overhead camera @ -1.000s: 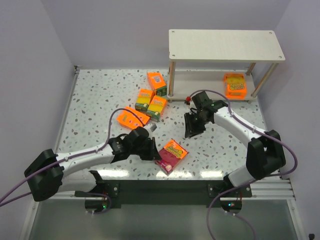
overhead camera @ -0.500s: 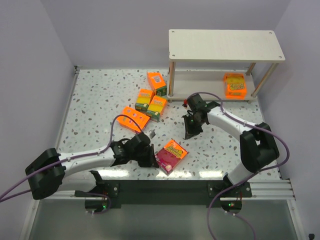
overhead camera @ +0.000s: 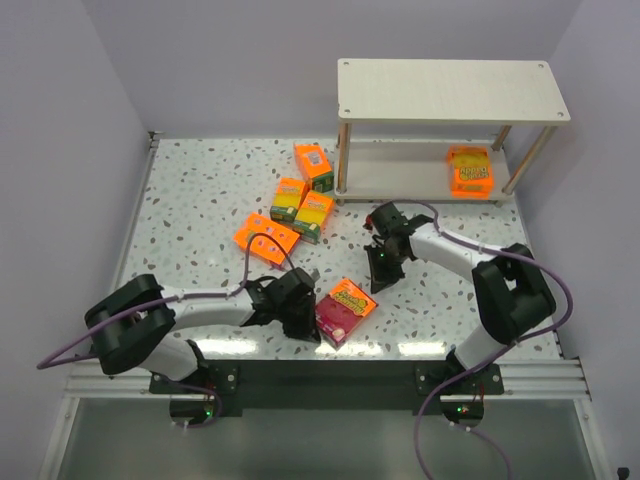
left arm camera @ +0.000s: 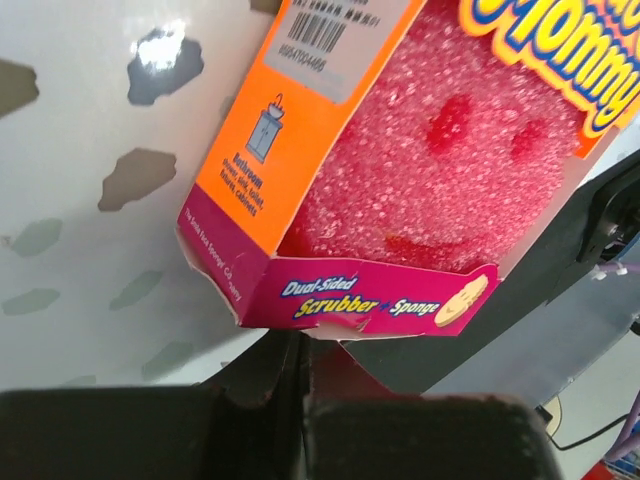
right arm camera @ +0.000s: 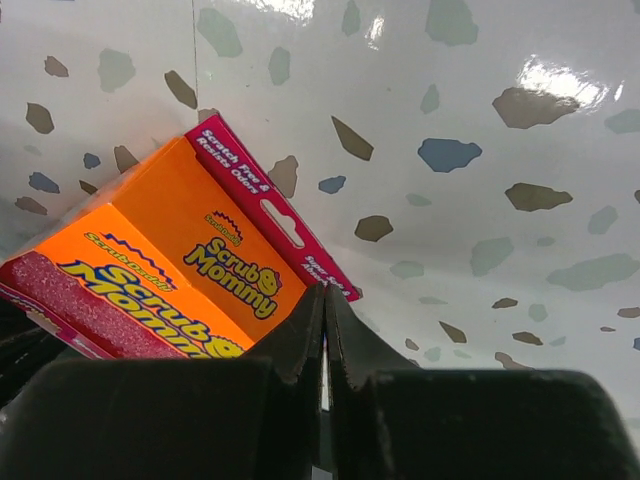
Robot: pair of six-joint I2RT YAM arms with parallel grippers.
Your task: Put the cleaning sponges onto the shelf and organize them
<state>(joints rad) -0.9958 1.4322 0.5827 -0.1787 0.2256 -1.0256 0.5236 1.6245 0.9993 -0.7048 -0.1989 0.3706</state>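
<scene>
The sponge pack is slanted with my right gripper's fingers at its magenta tab, so next I turn the pack and take hold of its orange end (overhead camera: 354,296) with that gripper.
A sponge pack (overhead camera: 343,309) with orange wrapping, a pink sponge and a magenta end lies flat near the table's front edge. My left gripper (overhead camera: 306,320) is shut and sits low at its near left end. In the left wrist view the closed tips (left arm camera: 298,345) are right at the pack's magenta edge (left arm camera: 370,295). My right gripper (overhead camera: 380,272) is shut at the pack's far end. In the right wrist view its tips (right arm camera: 325,295) meet the magenta tab of the pack (right arm camera: 170,270). The shelf (overhead camera: 450,90) stands at the back right, with one orange pack (overhead camera: 469,171) on its lower board.
Several more orange packs lie left of the shelf: one upright (overhead camera: 313,166), two side by side (overhead camera: 289,198) (overhead camera: 314,215), and one flat (overhead camera: 266,238). The table's front edge runs just below the near pack. Walls close the left, back and right.
My left gripper has slid right and nearer, up to the pack's near end. My right gripper has moved down and left to the pack's far end. The pack has stayed put.
</scene>
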